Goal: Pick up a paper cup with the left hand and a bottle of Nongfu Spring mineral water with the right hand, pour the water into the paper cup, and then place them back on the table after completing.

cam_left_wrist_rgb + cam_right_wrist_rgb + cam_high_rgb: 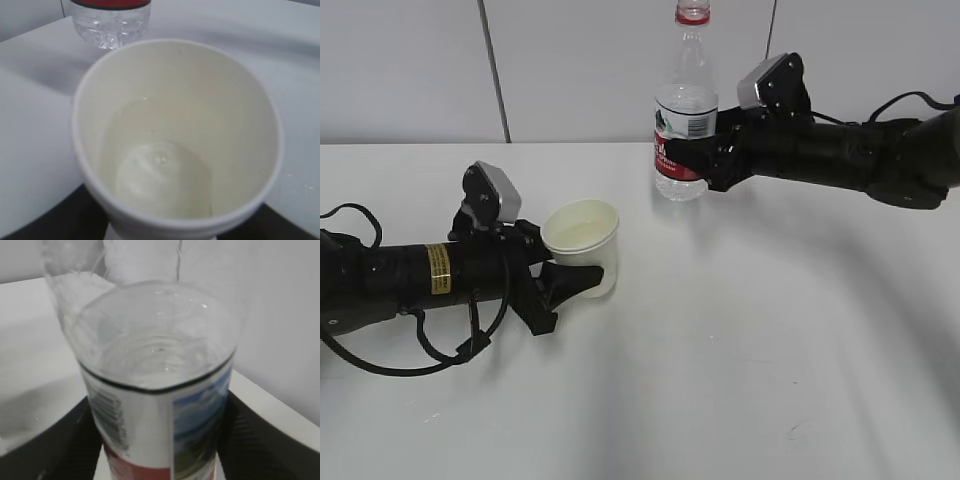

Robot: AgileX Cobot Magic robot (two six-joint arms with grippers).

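Observation:
My right gripper needs to set the Nongfu Spring bottle down and let go on the bare table [667, 243] beside the white paper cup.
The white paper cup [582, 240] stands upright, left of the table's middle. My left hand's gripper [578, 282] is shut on its lower wall. The left wrist view looks down into the cup [175, 125], and a shallow pool of clear water [162, 170] lies in its bottom. The Nongfu Spring bottle [686, 110] is upright near the back edge, cap off but a red ring left round its neck, with some water inside. My right hand's gripper [682, 160] is shut on its labelled waist. In the right wrist view, black fingers [55, 450] flank the bottle [155, 390]. I cannot tell whether either base touches the table [770, 350].
A grey panelled wall [570, 60] rises directly behind the table's back edge, close to the bottle. The bottle's base also shows at the top of the left wrist view [111, 25], a short way beyond the cup.

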